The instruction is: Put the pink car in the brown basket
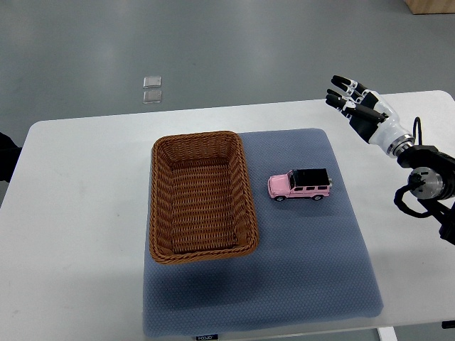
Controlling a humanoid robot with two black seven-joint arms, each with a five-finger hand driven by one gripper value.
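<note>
I should close my right gripper across the pink car at its black roof (308,180), one finger on each long side, behind the pink hood.
A pink toy car (299,185) with a black roof stands on the blue-grey mat (298,270), nose pointing left. Just left of it sits the brown wicker basket (160,206), rectangular and with nothing inside. My right hand (351,97) hovers over the table's far right corner, well up and right of the car, fingers spread and holding nothing. Its arm comes in from the right edge. Only a dark part at the left edge hints at the left arm; no left hand shows.
The white table (78,199) carries the mat, which lies under both basket and car. Two small clear squares (152,89) lie on the grey floor beyond the table's far edge.
</note>
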